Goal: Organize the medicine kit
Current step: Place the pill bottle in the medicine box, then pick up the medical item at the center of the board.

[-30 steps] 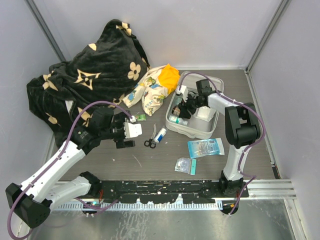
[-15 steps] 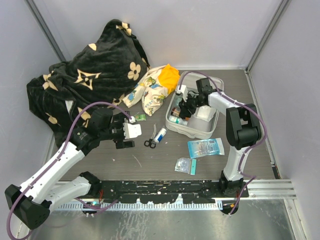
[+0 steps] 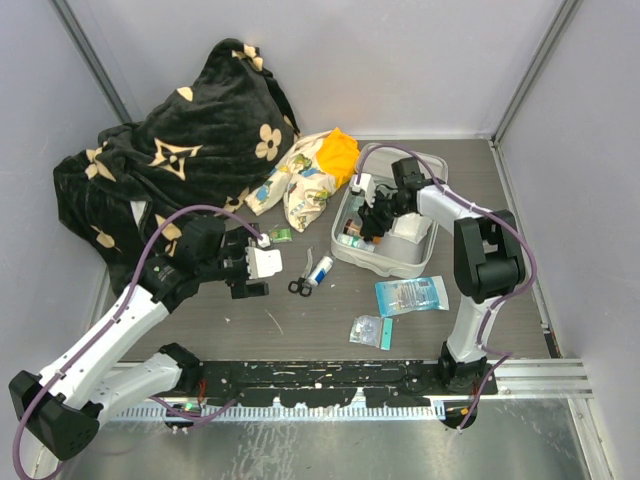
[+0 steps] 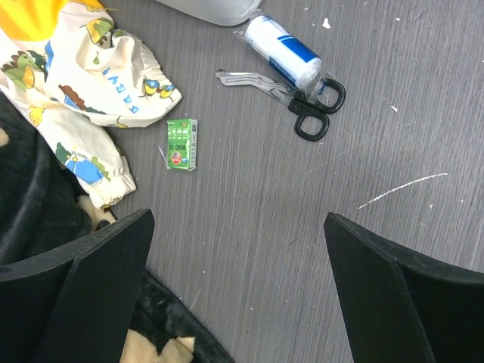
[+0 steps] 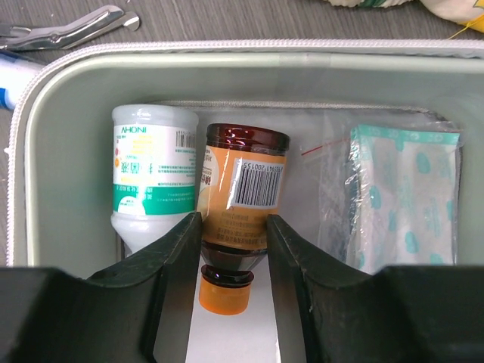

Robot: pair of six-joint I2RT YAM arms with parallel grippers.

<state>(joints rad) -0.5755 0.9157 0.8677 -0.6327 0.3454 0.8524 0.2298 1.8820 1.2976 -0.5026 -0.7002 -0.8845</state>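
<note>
The gauze roll's blue band (image 3: 319,273) (image 4: 294,60), near the scissors' handles, is the next thing my left gripper should go to and close on.
The medicine kit (image 3: 402,263) lies open at the table's right, a pale grey zip case (image 5: 68,91). Inside it lie a white bottle with green print (image 5: 153,174), a brown bottle with an orange label and cap (image 5: 243,189) and a clear packet of teal-dotted pads (image 5: 404,197). My right gripper (image 5: 234,221) reaches down into the case (image 3: 375,222), its jaws pressed on both sides of the brown bottle. At the table's left my left gripper (image 3: 264,262) hovers wide open over bare wood (image 4: 238,219), holding nothing.
Scissors (image 4: 291,98) and a blue-white gauze roll (image 4: 286,57) lie left of the kit, a small green box (image 4: 182,144) by the floral-and-orange cloth (image 3: 300,185). A black blanket (image 3: 180,150) fills the back left. A teal packet (image 3: 410,295) and a small bag (image 3: 368,330) lie near the front.
The right gripper's jaws have narrowed onto the brown bottle and it has shifted slightly inside the case. The left arm has not moved.
</note>
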